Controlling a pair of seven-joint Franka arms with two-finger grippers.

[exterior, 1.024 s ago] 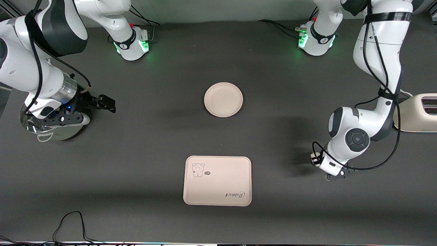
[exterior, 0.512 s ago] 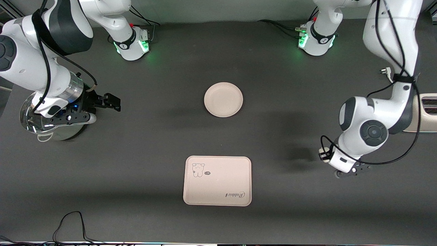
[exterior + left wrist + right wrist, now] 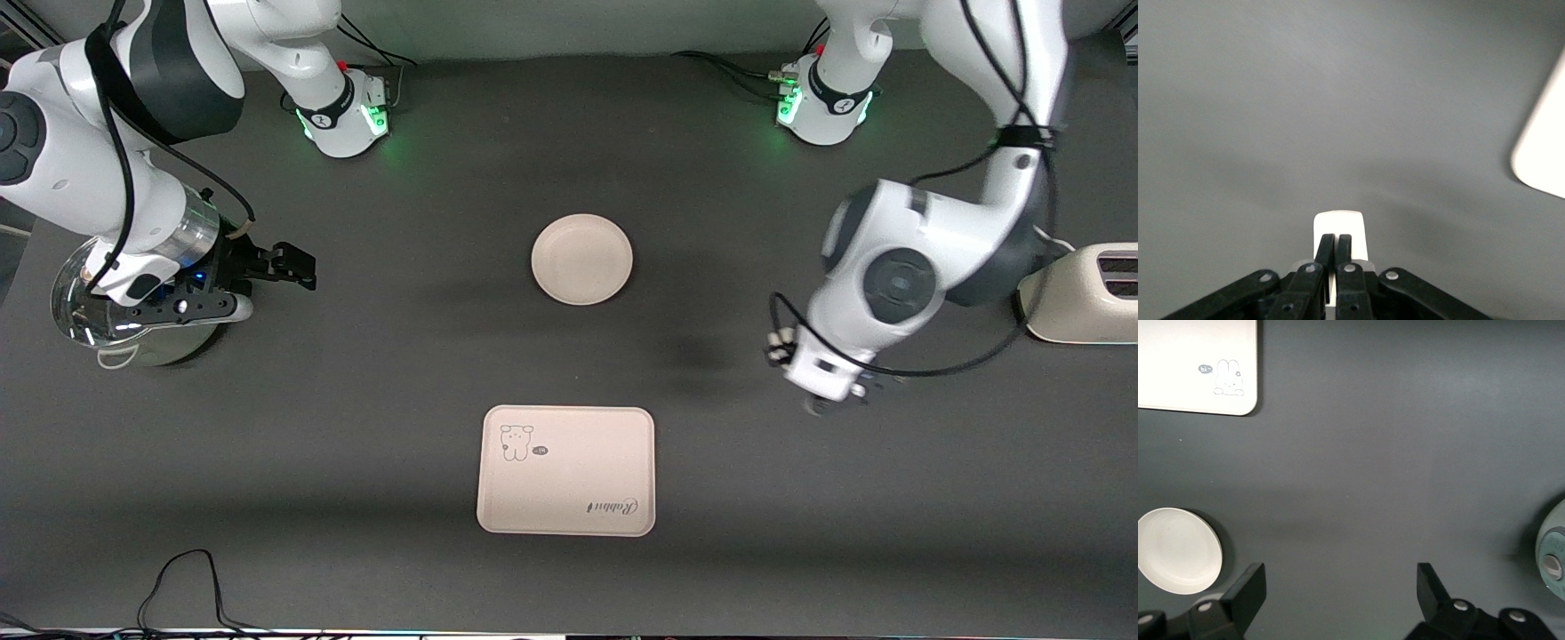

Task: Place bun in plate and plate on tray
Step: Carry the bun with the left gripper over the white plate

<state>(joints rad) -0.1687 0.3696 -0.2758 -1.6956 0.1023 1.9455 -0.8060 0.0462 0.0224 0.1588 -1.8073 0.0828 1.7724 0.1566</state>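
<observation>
Next, my left gripper lets the bun go in the middle of the empty plate (image 3: pixel 586 263).
The plate (image 3: pixel 582 259) lies empty at the table's middle, also in the right wrist view (image 3: pixel 1178 550). The tray (image 3: pixel 567 470) with the animal drawing lies nearer the front camera; it shows in the right wrist view (image 3: pixel 1198 367), and one corner shows in the left wrist view (image 3: pixel 1545 153). My left gripper (image 3: pixel 787 351) (image 3: pixel 1336 239) is shut on the bun (image 3: pixel 1338 227), above the bare table toward the left arm's end, between plate and tray level. My right gripper (image 3: pixel 293 267) (image 3: pixel 1340 580) is open and empty beside a pot at the right arm's end.
A cream toaster (image 3: pixel 1080 293) stands at the left arm's end. A metal pot with a glass lid (image 3: pixel 133 329) sits under the right arm's wrist; its edge shows in the right wrist view (image 3: pixel 1555 553). A black cable (image 3: pixel 187 578) lies near the front edge.
The left arm has swung toward the table's middle and away from the front camera, carrying the bun. The right gripper shifted slightly toward the middle, then stayed.
</observation>
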